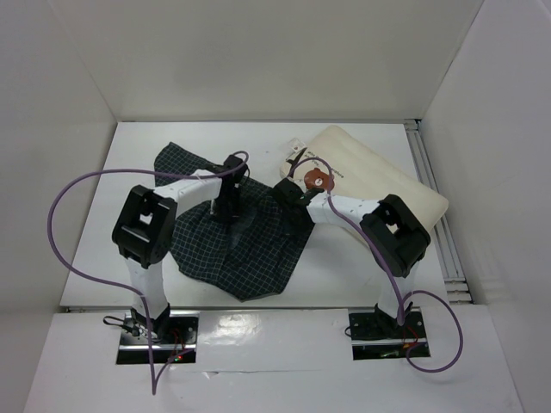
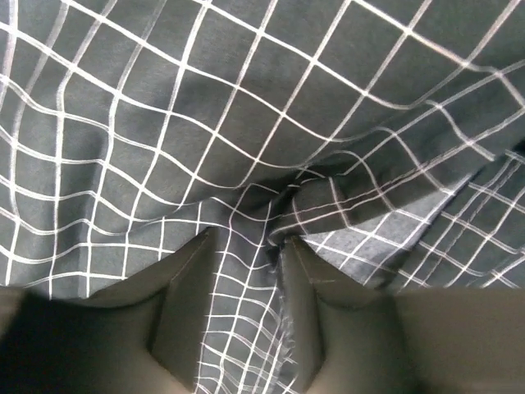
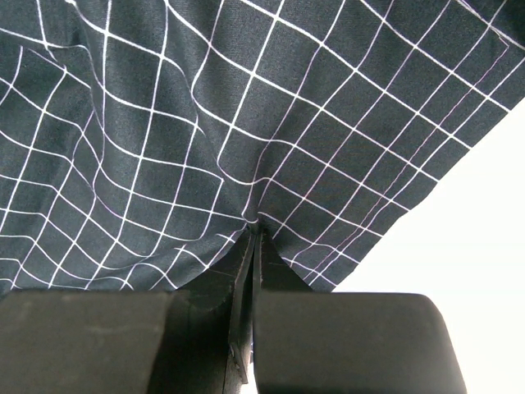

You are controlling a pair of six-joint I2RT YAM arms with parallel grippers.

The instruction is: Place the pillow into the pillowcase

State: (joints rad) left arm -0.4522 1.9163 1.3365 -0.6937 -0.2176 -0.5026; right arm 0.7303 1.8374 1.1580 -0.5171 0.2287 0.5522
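Note:
The pillowcase's opening sags, crumpled, so next my left gripper pinches its upper edge (image 2: 336, 208) and lifts it before my right gripper brings the pillow.
The dark, white-checked pillowcase (image 1: 245, 245) lies crumpled on the middle of the table. The cream pillow (image 1: 383, 176) lies behind it at the right, with a reddish round mark (image 1: 317, 179) on its left end. My left gripper (image 1: 229, 213) points down onto the pillowcase (image 2: 205, 123). Its fingers (image 2: 184, 304) stand partly apart, with a raised fold of the cloth between them, in the left wrist view (image 2: 248, 240). My right gripper (image 1: 288, 191) is at the cloth's far right edge beside the pillow. It is shut (image 3: 256, 234), pinching the pillowcase (image 3: 164, 123) at its tips.
White walls enclose the white table (image 1: 129, 189) on three sides. A metal rail (image 1: 435, 202) runs along the right edge behind the pillow. Purple cables (image 1: 65, 206) loop from both arms. Bare table shows right of the cloth in the right wrist view.

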